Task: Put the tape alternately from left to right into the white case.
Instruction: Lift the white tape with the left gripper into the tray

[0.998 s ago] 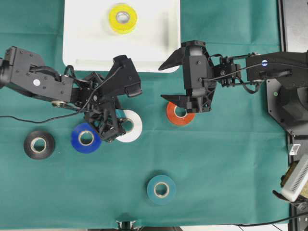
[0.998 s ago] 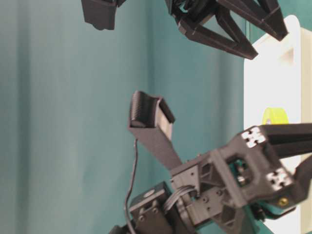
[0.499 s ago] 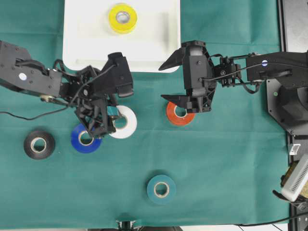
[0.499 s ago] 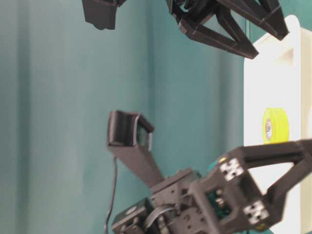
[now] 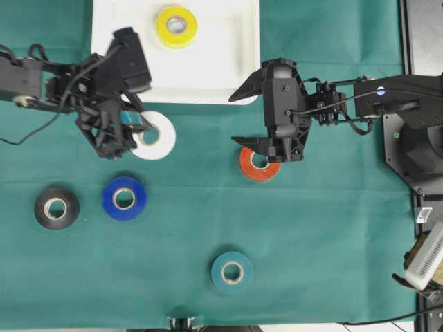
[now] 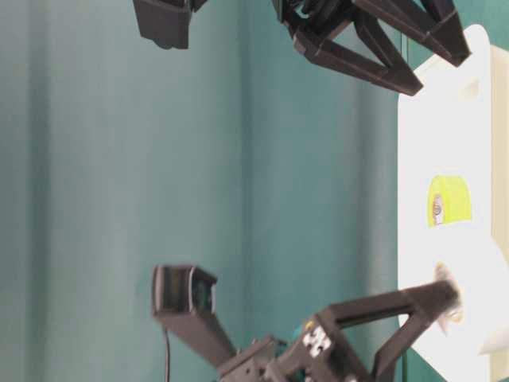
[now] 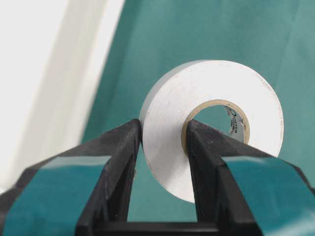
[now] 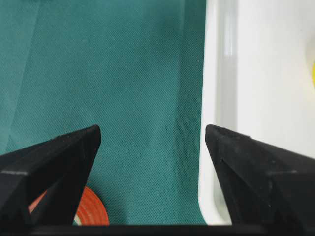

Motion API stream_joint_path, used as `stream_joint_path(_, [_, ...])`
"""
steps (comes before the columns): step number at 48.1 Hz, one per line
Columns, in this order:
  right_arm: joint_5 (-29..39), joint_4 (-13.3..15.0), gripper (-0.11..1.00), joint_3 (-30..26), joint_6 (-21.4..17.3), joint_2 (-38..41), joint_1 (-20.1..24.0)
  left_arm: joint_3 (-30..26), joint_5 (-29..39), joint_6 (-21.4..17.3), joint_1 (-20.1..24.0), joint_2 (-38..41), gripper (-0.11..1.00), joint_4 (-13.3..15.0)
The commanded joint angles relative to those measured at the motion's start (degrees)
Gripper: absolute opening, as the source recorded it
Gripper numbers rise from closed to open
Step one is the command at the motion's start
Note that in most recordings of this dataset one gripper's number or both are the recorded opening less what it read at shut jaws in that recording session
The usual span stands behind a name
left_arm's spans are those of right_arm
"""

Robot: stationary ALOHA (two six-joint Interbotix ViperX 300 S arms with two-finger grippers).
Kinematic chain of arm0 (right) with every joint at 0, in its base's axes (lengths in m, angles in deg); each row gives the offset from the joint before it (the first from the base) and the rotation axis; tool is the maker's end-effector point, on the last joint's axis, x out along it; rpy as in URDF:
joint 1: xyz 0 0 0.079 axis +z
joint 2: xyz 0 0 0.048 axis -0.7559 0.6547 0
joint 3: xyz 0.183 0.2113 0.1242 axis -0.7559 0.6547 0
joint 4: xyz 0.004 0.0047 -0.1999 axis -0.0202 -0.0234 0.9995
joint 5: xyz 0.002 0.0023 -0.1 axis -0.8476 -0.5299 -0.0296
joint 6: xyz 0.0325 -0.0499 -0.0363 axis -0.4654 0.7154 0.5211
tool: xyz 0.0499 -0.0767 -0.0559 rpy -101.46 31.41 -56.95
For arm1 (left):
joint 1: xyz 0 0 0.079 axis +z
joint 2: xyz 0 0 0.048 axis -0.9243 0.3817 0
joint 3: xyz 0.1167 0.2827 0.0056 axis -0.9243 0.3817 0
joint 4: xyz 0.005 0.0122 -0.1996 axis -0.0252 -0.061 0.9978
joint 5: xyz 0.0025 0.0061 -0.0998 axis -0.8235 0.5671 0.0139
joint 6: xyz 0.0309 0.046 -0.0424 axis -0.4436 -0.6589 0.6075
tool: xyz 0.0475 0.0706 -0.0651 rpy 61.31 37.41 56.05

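My left gripper will put the white roll down inside the white case, beside the yellow roll [image 5: 137, 63] and near the rim of the case. The white roll is now still outside the case, held over the green table.
My left gripper [image 5: 138, 131] is shut on the white roll [image 5: 158, 136] and holds it just below the white case's [image 5: 111, 76] near rim. One finger sits in the roll's core and the other on its outer face [image 7: 162, 113]. The yellow roll [image 5: 176, 25] lies flat inside the case. My right gripper [image 5: 235, 119] hangs open and holds nothing, right of the case's corner and just above the red-orange roll [image 5: 257, 164], which shows at the lower left [image 8: 91, 214] of the right wrist view. The blue [image 5: 124, 198], black [image 5: 56, 207] and teal [image 5: 232, 272] rolls lie flat on the cloth.
A green cloth [image 5: 332, 228] covers the table. The case's rounded rim [image 8: 216, 98] runs right beside my right finger. A black robot base [image 5: 415, 145] and a metal strip stand along the right edge.
My left gripper has carried the white roll up and to the left, away from the blue roll and towards the case. The right arm has stayed still.
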Motion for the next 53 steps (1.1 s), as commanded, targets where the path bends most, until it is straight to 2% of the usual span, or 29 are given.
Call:
stream_joint_path(1, [-0.53, -0.18, 0.75, -0.53, -0.09, -0.44, 0.18, 1.05, -2.64, -1.14, 1.49, -3.25, 0.28, -0.18])
stream_joint_path(11, [-0.53, -0.09, 0.75, -0.62, -0.09, -0.53, 0.18, 4.75, -5.19, -4.39, 5.1, -5.19, 0.28, 0.0])
stream_joint_path(20, [-0.53, -0.18, 0.75, -0.7, -0.09, -0.53, 0.09, 5.98, -5.54, -5.98, 8.26, -5.27, 0.28, 0.0])
stream_joint_path(29, [-0.53, -0.18, 0.75, -0.7, -0.09, -0.44, 0.09, 6.42, -8.53, -9.49, 10.81, -4.83, 0.28, 0.0])
stream_joint_path(53, [-0.88, -0.18, 0.75, -0.79, -0.18, 0.35, 0.18, 6.15, -12.04, -11.78, 15.12, 0.18, 0.28, 0.09])
